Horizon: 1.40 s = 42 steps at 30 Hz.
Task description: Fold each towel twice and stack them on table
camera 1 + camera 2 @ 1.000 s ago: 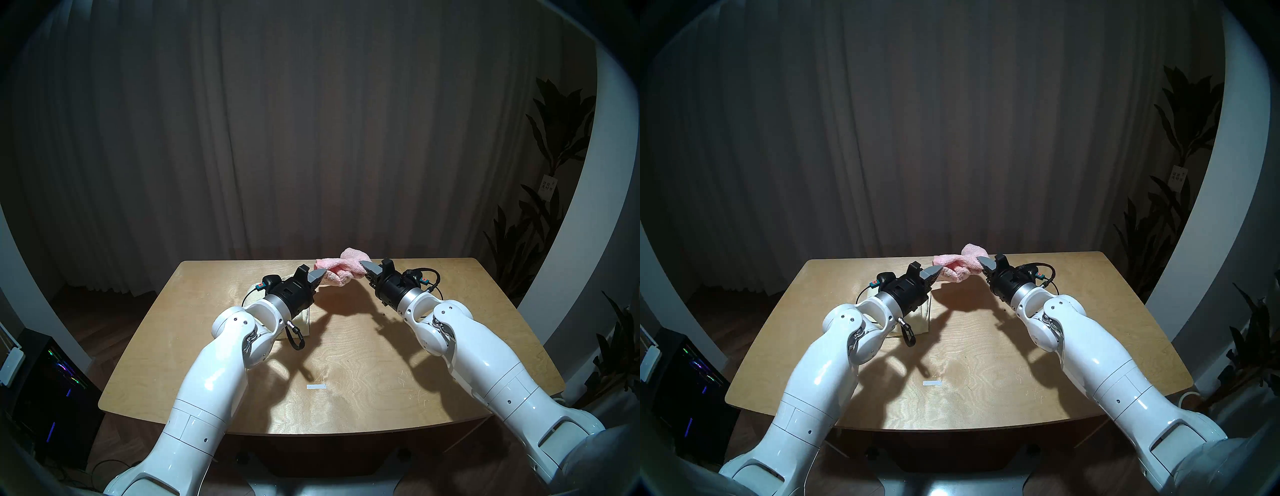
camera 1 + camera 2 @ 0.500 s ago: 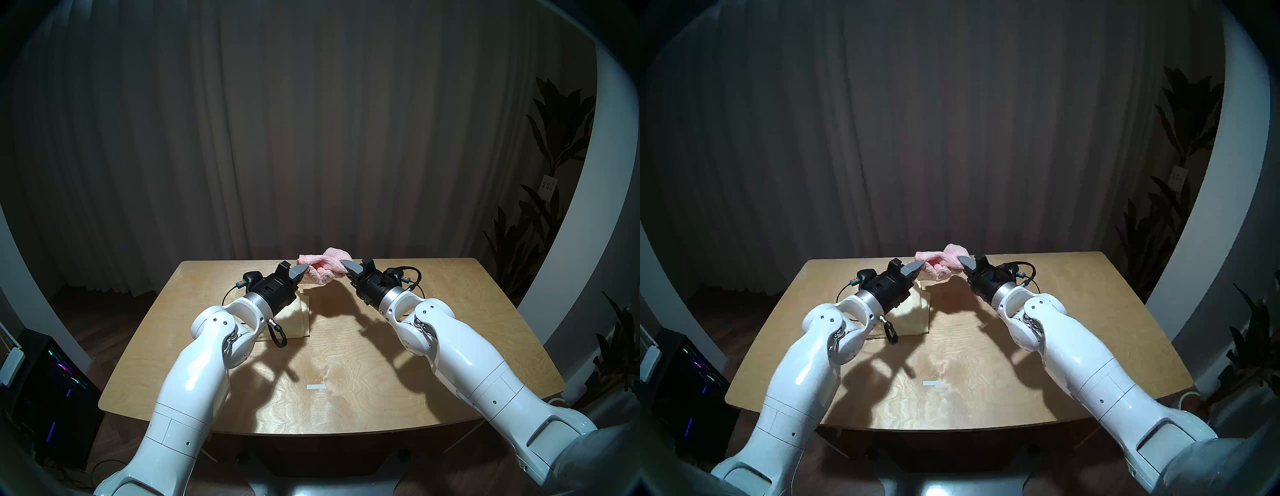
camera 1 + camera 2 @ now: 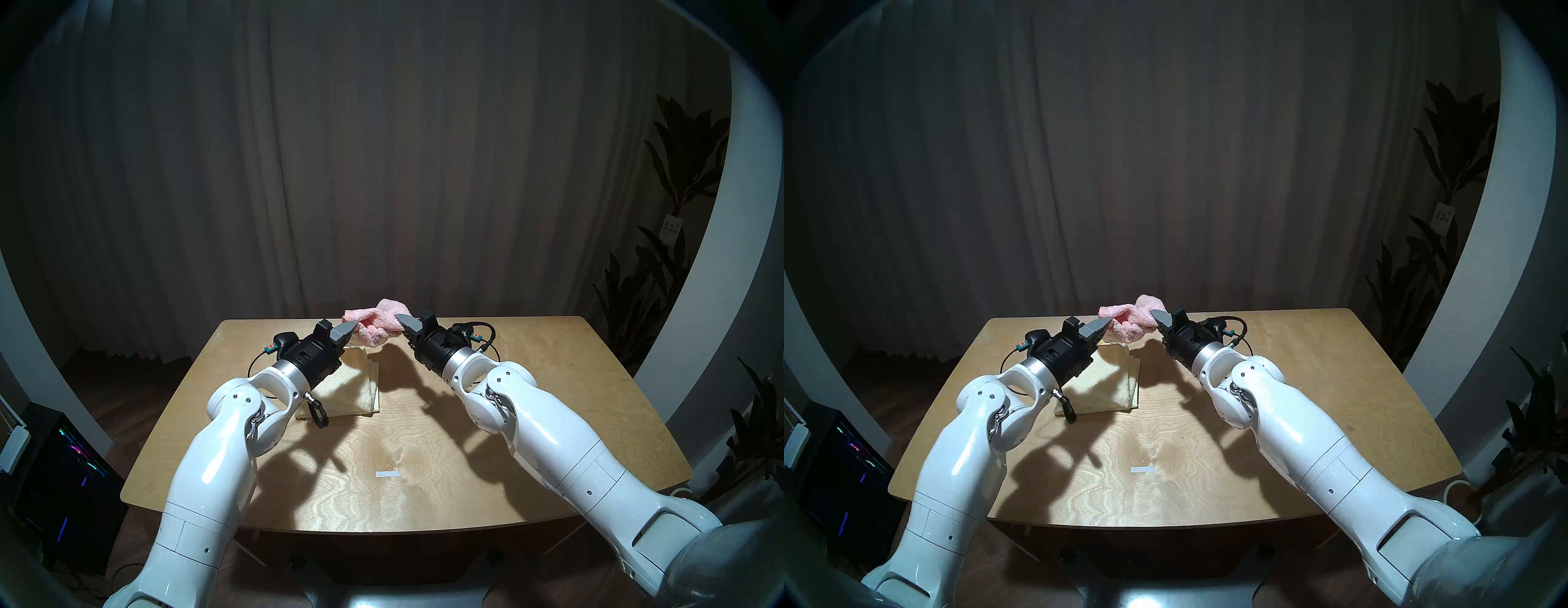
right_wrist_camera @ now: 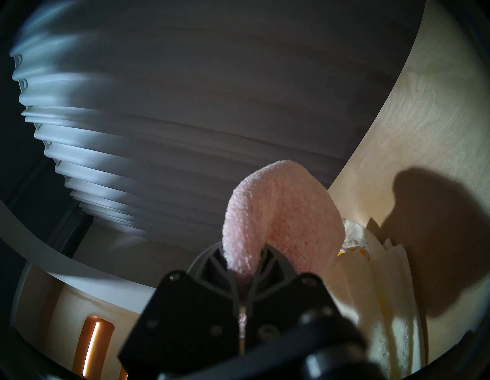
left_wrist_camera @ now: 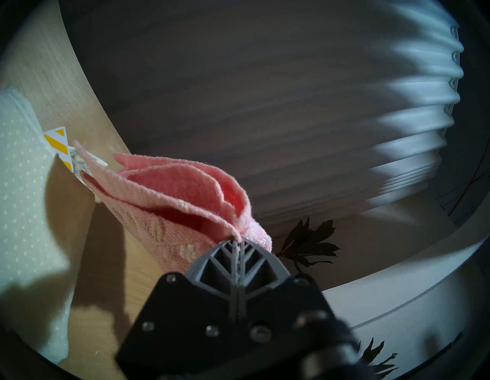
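Next, my left gripper releases the pink towel, now hanging above the table's far half, on top of the folded cream-yellow towel (image 3: 346, 370) (image 5: 24, 231), toward that towel's far side.
A folded pink towel (image 3: 375, 326) (image 3: 1129, 320) hangs in the air between my two grippers, above the far half of the table (image 3: 466, 429). My left gripper (image 3: 354, 326) (image 5: 236, 240) is shut on its left end, where several pink layers (image 5: 172, 191) fan out. My right gripper (image 3: 401, 319) (image 4: 245, 273) is shut on its right end, and a fuzzy pink loop (image 4: 281, 212) bulges past the fingers. Below and to the left, the folded cream-yellow towel (image 3: 352, 390) (image 3: 1110, 386) (image 5: 23, 185) lies flat on the table, partly hidden by my left wrist.
A small white tape strip (image 3: 387, 474) is stuck near the table's front middle. A dark curtain (image 3: 382, 170) hangs behind the far edge. Plants (image 3: 679, 254) stand to the right, and a computer case (image 3: 63, 475) sits on the floor at the left.
Both arms have carried the pink towel to the left, from right of the cream-yellow towel to above its far end. Both grips stay shut.
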Available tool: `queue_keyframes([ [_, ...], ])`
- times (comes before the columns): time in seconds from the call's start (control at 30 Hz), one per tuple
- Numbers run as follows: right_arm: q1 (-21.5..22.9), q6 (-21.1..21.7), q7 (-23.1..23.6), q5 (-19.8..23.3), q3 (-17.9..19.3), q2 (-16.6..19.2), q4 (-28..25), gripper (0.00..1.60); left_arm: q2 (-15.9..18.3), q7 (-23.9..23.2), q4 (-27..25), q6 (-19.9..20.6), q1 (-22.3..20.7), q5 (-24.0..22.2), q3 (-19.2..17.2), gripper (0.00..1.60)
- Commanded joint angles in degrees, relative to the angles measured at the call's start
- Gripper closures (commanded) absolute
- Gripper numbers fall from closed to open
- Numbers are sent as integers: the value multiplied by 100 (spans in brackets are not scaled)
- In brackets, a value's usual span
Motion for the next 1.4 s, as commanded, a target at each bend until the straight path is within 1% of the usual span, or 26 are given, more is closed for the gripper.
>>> queue_keyframes([
  [0.0,119,-86,49,-38,-90,-277,-128,160,144,-243,-248,-44,152,17,-220,160],
  [0.2,100,-133,127,-39,-148,-340,-119,160,270,-422,-283,-23,182,80,-339,160],
  [0.4,129,-197,134,-72,-251,-453,-80,160,388,-560,-190,31,176,123,-445,160],
  [0.47,164,-228,115,-103,-324,-527,-29,160,462,-676,-95,72,180,150,-504,160],
  [0.6,163,-263,112,-106,-365,-572,4,160,509,-738,-17,124,186,156,-547,160],
  [0.67,123,-325,118,-109,-404,-612,66,160,546,-821,101,202,216,163,-569,160],
  [0.87,5,-411,167,-92,-455,-618,142,160,545,-900,268,282,277,196,-549,160],
  [0.93,-58,-422,220,-58,-471,-634,212,160,563,-867,313,255,293,307,-503,160],
  [1.0,-124,-425,220,-8,-505,-683,318,160,525,-870,366,249,307,293,-516,160],
  [1.13,-192,-406,373,-31,-695,-812,592,160,501,-893,261,150,389,347,-611,160],
  [1.27,-174,-411,377,-30,-752,-830,630,160,539,-929,194,139,428,382,-648,160],
  [1.37,-131,-385,319,-23,-790,-799,647,160,516,-933,177,153,495,318,-707,160],
])
